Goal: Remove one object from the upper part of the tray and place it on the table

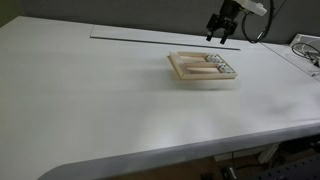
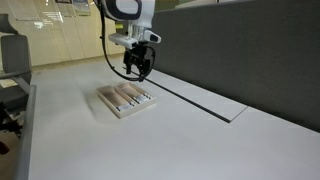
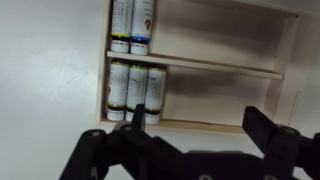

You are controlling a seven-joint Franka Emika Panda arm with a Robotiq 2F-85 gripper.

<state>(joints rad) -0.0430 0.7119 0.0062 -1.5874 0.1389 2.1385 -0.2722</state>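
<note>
The robot's gripper will close on the body of the white tube [image 1: 210, 58] [image 3: 154, 92] next to the empty space in the tray's compartment nearest the dark slot line.
The pale wooden tray [image 1: 178, 64] lies on the white table [image 1: 100, 100] and shows in both exterior views, again here [image 2: 113, 110]. In the wrist view the tray [image 3: 225, 35] has one compartment with two white tubes [image 3: 132, 25] and a compartment below it with three white tubes [image 3: 134, 90]. The rest of both compartments is bare. My gripper [image 3: 198, 122] is open and empty. It hovers above the tray, apart from it, and shows in both exterior views [image 1: 222, 36] [image 2: 138, 70].
A thin dark slot line [image 1: 140, 35] runs along the table behind the tray and shows again here [image 2: 200, 100]. Cables and equipment [image 1: 305, 50] sit at one table edge. A dark partition wall [image 2: 250, 45] stands behind the table. A chair [image 2: 10, 60] stands beside it.
</note>
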